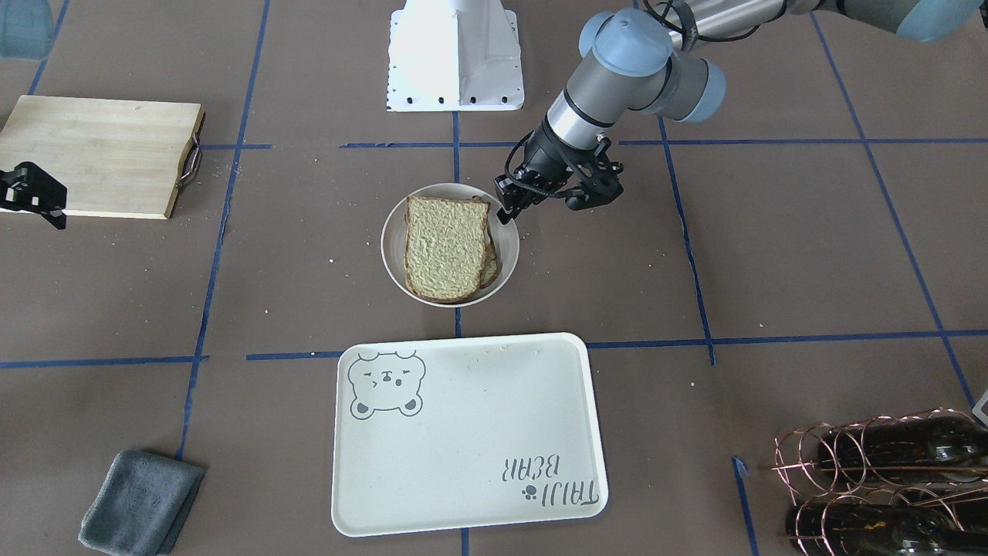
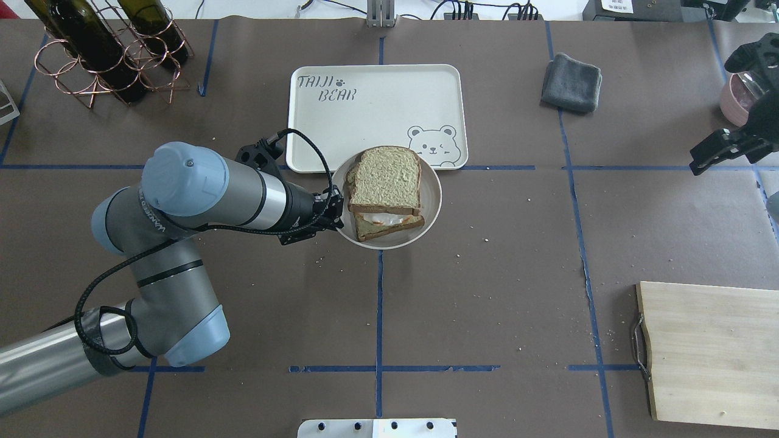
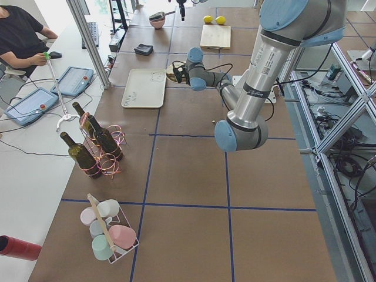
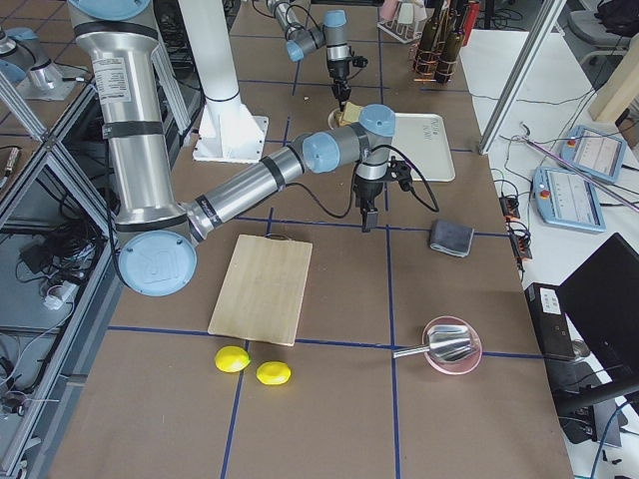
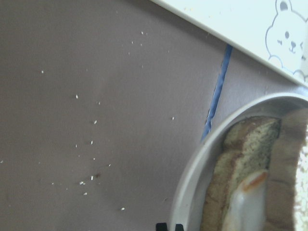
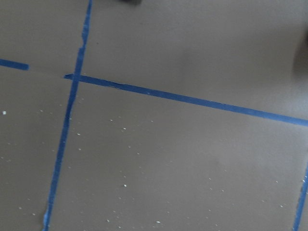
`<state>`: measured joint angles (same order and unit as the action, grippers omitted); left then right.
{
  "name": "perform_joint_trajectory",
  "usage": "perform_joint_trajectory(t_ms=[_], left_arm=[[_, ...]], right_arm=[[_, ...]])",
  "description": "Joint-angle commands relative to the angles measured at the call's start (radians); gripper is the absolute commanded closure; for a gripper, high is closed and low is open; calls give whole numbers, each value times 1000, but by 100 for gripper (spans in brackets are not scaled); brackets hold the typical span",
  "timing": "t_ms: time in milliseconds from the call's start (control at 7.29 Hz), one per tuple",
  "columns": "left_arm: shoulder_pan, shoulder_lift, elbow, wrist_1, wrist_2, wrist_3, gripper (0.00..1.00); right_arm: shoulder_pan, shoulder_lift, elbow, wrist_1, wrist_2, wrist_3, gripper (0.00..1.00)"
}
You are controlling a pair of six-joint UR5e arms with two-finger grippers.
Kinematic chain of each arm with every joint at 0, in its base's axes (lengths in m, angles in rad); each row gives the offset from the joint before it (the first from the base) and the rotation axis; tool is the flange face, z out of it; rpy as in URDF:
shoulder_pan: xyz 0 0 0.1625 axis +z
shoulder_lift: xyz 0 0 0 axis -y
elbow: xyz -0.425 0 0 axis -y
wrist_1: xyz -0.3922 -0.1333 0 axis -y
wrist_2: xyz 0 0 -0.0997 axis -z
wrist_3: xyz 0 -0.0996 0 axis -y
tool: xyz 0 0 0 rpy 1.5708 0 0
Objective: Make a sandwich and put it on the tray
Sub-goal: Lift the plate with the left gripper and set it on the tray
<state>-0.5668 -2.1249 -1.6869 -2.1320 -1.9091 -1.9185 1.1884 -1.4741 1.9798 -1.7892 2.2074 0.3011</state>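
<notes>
Next, my left gripper lets go of the plate on the cream bear tray (image 1: 461,429), between the bear face and the lettering.
The sandwich (image 1: 446,247), two bread slices with a white fried egg between them, lies on a small round pale plate (image 1: 505,255). It also shows in the overhead view (image 2: 384,182) and the left wrist view (image 5: 240,192). My left gripper (image 1: 505,214) is shut on the plate's rim on the robot's left side and holds the plate a little above the table. The cream bear tray (image 1: 463,463) lies just beyond the plate, with nothing on it. My right gripper (image 1: 37,198) hangs open and empty far off to the robot's right, over bare table.
A wooden cutting board (image 1: 100,154) lies at the robot's near right, and a grey cloth (image 1: 139,502) at the far right. A wire rack with dark bottles (image 1: 888,479) stands at the far left. A pink bowl (image 2: 733,97) sits beside the right gripper.
</notes>
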Motion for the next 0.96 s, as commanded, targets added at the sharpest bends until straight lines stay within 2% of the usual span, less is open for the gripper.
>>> perform_joint_trajectory(t_ms=[0,137,275,549,824], left_arm=[[-62,-136,177,0,-2,-167,100],[-94,-174,246,-2,-1,-186,100],[-117,-217,319,-2,-1,-210,100],[-137,-286,461,-9,5,-220,100],[-134,-355,612,-74,54,-226,100]], right_arm=[[126,-67,-59,-1,49,-153,0],[179,-89,-97,1,108,-193,0],[184,-83,-125,2,132,-188,0],[198,-89,-137,2,129,-189,0],[221,-92,-137,11,132,-189,0]])
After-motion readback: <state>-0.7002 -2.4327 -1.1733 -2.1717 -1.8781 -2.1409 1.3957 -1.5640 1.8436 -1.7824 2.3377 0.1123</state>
